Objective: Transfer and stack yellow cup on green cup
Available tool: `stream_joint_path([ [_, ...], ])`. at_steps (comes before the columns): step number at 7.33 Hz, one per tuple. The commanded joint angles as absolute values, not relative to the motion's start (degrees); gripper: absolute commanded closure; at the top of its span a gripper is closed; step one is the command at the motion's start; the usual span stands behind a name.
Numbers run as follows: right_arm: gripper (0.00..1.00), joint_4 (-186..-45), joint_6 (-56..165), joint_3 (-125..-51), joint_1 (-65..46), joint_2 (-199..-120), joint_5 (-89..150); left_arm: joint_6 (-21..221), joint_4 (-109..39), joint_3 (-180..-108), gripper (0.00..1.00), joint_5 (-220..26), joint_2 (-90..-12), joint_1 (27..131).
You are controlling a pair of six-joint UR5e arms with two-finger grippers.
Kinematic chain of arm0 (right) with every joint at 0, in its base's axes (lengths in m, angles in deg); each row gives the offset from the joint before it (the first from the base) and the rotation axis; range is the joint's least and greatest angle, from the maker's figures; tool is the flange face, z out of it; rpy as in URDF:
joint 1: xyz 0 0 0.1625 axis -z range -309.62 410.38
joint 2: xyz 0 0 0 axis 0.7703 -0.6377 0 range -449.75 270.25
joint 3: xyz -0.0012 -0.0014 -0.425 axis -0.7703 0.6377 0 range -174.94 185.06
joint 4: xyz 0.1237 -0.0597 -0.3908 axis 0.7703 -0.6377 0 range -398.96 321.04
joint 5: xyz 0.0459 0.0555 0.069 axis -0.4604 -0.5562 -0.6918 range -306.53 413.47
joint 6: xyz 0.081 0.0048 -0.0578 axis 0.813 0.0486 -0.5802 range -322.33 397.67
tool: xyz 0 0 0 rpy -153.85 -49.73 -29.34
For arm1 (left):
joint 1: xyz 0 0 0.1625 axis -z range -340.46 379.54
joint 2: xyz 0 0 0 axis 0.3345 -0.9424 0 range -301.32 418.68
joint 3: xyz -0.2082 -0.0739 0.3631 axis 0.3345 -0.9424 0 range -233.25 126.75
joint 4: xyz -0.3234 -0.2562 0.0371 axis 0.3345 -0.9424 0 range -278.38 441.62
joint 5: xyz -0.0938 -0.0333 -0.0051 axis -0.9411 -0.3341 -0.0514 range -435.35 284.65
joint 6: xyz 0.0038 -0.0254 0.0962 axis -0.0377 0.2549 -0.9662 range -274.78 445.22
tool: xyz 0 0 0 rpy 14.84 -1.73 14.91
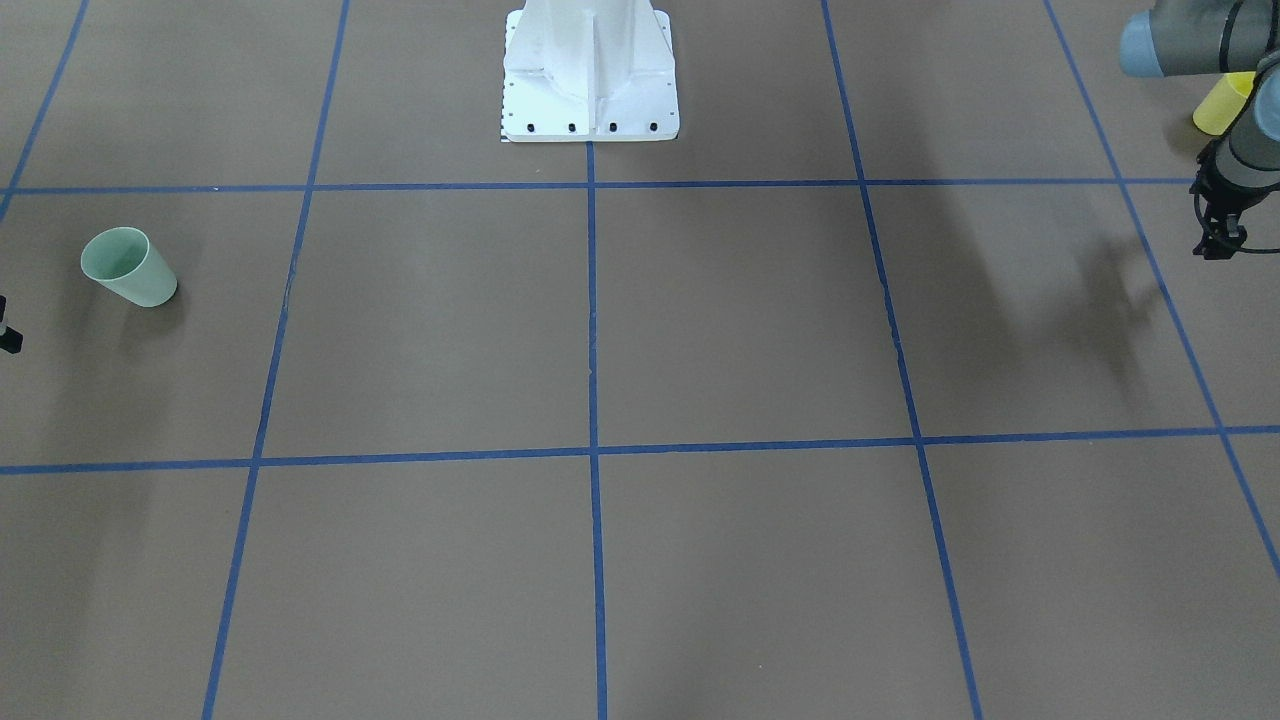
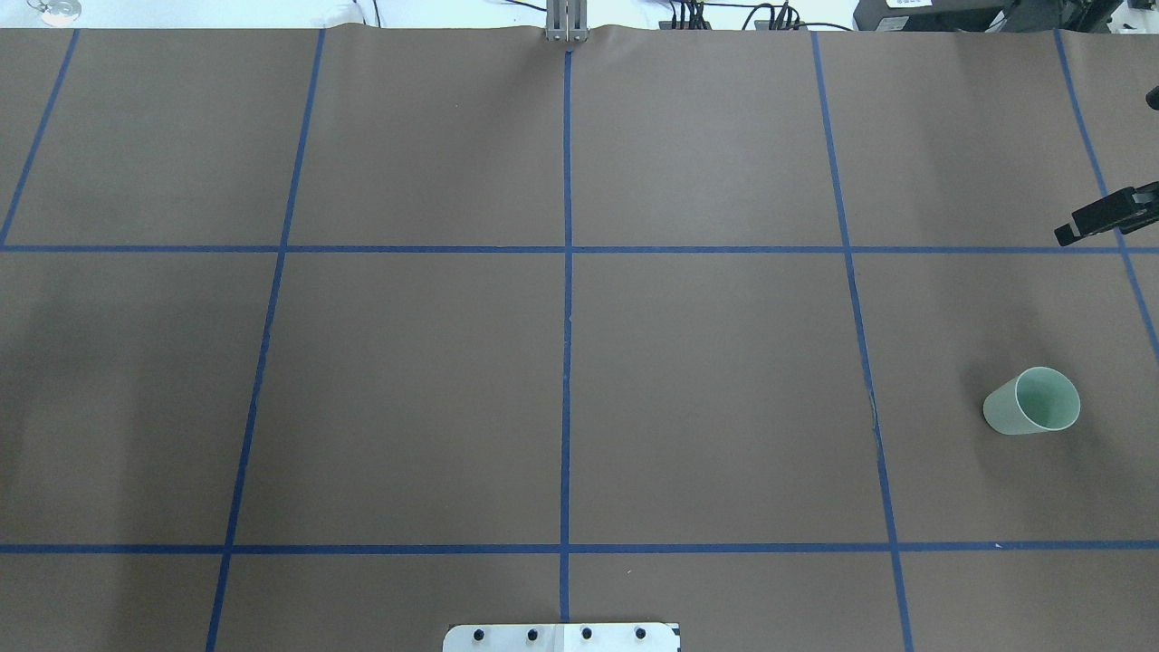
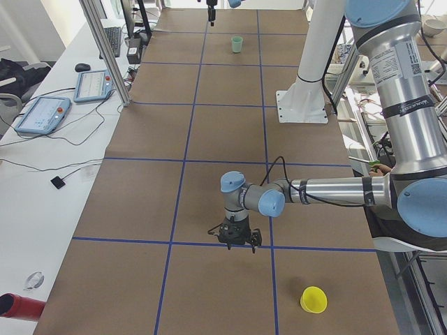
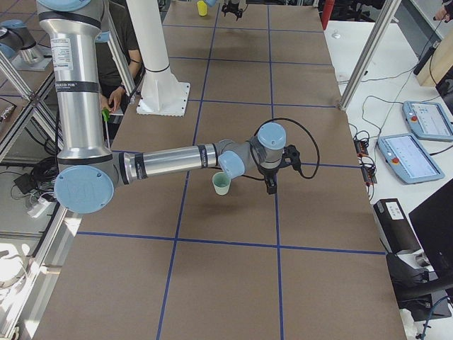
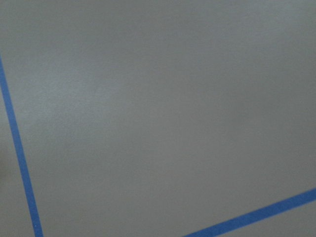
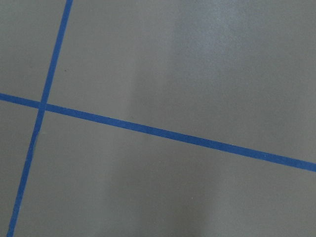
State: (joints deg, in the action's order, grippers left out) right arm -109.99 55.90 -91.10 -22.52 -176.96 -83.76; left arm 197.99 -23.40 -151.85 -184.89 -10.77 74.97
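Observation:
I need to close my left gripper around the yellow cup's sides (image 1: 1226,102) below its rim to stack it on the green cup.
The yellow cup (image 1: 1222,103) stands upright on the brown mat near the table's right end, partly hidden by my left arm; it also shows in the exterior left view (image 3: 313,299). My left gripper (image 1: 1218,245) hovers over the mat a short way from it, fingers spread, empty. The green cup (image 2: 1032,402) stands upright near the left end in the front view (image 1: 128,266). My right gripper (image 2: 1105,217) hangs beyond it, apart from it, cut by the view's edge, its jaws open wide. Both wrist views show only mat and blue tape.
The white robot pedestal (image 1: 590,75) stands at the table's middle on the robot's side. Blue tape lines (image 2: 567,272) divide the mat into squares. Metal frame posts (image 3: 105,49) and tablets (image 3: 43,112) stand along the operators' side. A person (image 4: 117,42) stands behind the robot.

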Motion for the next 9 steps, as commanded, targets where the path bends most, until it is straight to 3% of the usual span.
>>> stream_joint_path([
  [1,0.01,-109.98,55.87,-91.26,-21.69,-176.85,-83.73,208.56,-17.22,-151.86,0.00,-178.48,-6.36,70.37],
  [4,0.01,-109.98,55.78,-91.26,-21.07,-176.23,-83.73,226.06,-5.77,-152.04,0.00,-176.52,-6.36,64.12],
  [9,0.01,-109.98,55.78,-91.70,-20.90,-175.00,-83.64,243.23,0.50,-151.34,0.01,-177.13,-6.27,54.70],
])
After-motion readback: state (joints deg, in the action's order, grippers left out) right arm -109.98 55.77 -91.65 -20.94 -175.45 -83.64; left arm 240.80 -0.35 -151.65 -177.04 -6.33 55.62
